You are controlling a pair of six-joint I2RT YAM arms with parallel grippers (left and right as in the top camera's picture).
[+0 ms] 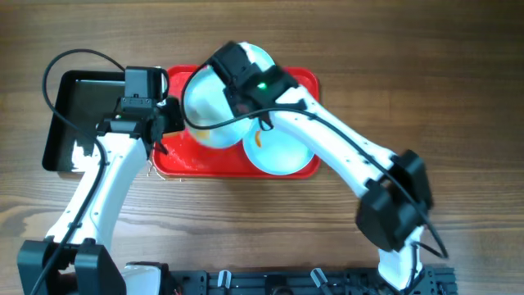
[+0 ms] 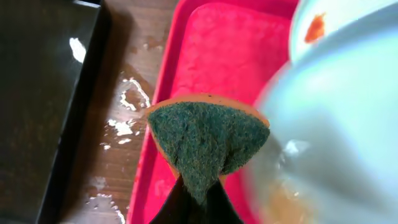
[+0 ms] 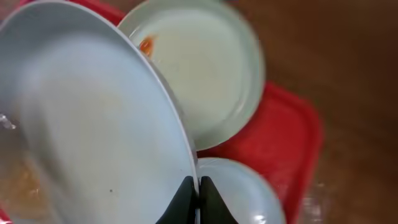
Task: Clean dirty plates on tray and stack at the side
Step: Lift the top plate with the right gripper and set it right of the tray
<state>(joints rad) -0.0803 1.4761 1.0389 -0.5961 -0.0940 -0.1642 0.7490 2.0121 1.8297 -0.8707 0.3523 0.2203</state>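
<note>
The pale-blue plate, still tilted above the red tray, will go down on the bare table (image 1: 367, 94) beside the red tray, opposite the black tray, from my right gripper.
My right gripper (image 3: 196, 186) is shut on the rim of a pale-blue plate (image 1: 209, 102) and holds it tilted above the red tray (image 1: 176, 160); that plate fills the left of the right wrist view (image 3: 93, 124). A second plate with an orange smear (image 1: 282, 147) lies on the tray's front right, also in the right wrist view (image 3: 199, 74). A third plate (image 3: 239, 190) lies flat under the gripper. My left gripper (image 2: 198, 198) is shut on a green-faced orange sponge (image 2: 205, 140), just left of the lifted plate (image 2: 336, 124).
A black rectangular tray (image 1: 78, 111) stands left of the red tray, also in the left wrist view (image 2: 43, 106). Water drops (image 2: 127, 118) lie on the wooden table between the two trays.
</note>
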